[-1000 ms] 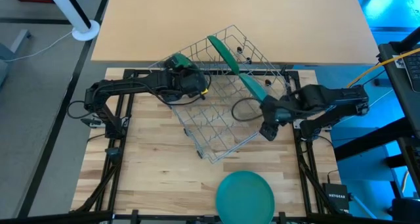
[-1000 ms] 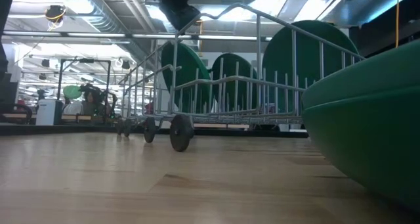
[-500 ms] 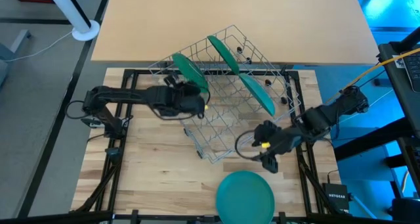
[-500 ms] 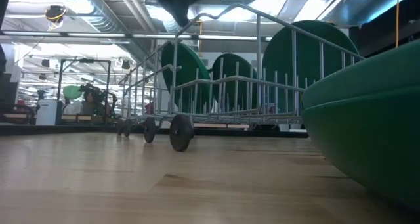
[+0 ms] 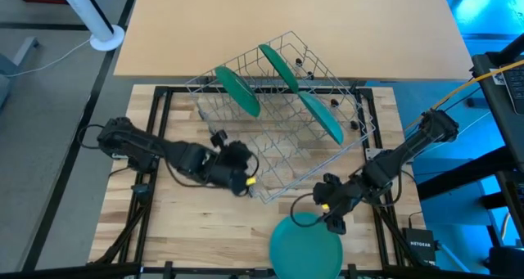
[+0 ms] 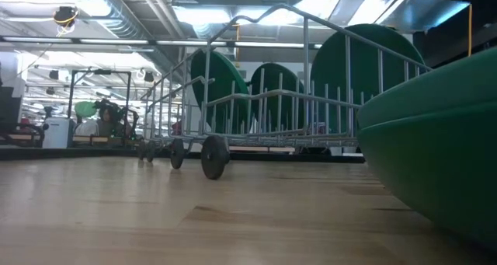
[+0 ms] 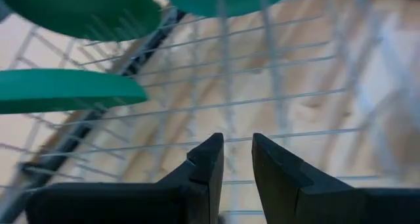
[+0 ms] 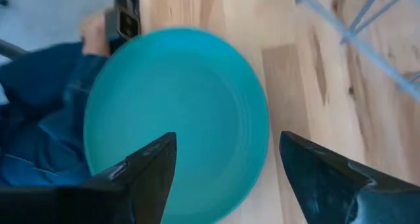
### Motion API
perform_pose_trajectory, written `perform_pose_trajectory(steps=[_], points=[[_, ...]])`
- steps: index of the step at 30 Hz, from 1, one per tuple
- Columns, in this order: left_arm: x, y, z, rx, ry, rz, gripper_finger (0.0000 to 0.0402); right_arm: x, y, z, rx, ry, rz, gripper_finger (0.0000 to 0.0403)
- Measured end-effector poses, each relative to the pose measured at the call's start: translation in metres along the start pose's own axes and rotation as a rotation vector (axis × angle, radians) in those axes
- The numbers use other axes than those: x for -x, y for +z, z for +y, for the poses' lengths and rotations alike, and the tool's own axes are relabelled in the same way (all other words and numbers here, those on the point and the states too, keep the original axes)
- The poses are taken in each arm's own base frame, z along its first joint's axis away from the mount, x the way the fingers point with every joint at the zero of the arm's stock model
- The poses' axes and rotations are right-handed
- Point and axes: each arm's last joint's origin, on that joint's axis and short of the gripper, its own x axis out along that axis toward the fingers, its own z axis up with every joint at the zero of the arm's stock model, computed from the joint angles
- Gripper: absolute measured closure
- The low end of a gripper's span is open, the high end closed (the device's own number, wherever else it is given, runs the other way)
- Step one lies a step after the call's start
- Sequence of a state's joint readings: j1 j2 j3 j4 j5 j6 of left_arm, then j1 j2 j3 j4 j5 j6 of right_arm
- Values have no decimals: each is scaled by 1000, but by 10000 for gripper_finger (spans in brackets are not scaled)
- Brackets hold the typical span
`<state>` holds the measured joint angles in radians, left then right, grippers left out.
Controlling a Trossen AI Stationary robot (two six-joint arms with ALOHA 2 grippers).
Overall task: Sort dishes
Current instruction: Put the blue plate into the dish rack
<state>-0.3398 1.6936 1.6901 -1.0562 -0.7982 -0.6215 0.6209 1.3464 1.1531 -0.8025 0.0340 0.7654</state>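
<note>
The robot's right gripper needs to close on the flat plate's far rim (image 5: 324,219) (image 8: 267,127), on the side that faces the silver wire rack.
Three dark-green plates (image 5: 237,91), (image 5: 278,66), (image 5: 321,117) stand on edge between the wires of the silver wire rack (image 5: 282,140); they also show in the low view (image 6: 221,78). A fourth plate (image 5: 305,245) lies flat on the table near its near edge. My right gripper (image 5: 329,218) hangs wide open over that plate's far rim (image 8: 177,119), touching nothing. My left gripper (image 5: 246,183) is at the rack's near left corner, empty, with a narrow gap between its fingers (image 7: 237,155).
The rack stands askew across the middle of the wooden table (image 5: 196,222). A tan board (image 5: 286,25) lies behind it. A person's blue sleeve (image 8: 39,119) shows beyond the flat plate at the near edge. The flat plate looms large in the low view (image 6: 435,141).
My left gripper has left the leftmost plate standing in the rack and drawn back toward the table's near edge, past the rack's near left corner. My right gripper has gone from the rack's right side toward the near edge, over the flat plate.
</note>
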Motion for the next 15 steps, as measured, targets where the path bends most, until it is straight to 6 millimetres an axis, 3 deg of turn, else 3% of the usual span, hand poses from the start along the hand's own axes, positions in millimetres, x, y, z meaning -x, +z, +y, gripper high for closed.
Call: perform_pose_trajectory(steps=[8,15], points=[[27,-10,-31,57,-132,-70,329,-33,-25,-23,-104,-81,77,128],[22,-23,-59,23,-164,-70,329,-49,-42,-37,-171,-134,118,128]])
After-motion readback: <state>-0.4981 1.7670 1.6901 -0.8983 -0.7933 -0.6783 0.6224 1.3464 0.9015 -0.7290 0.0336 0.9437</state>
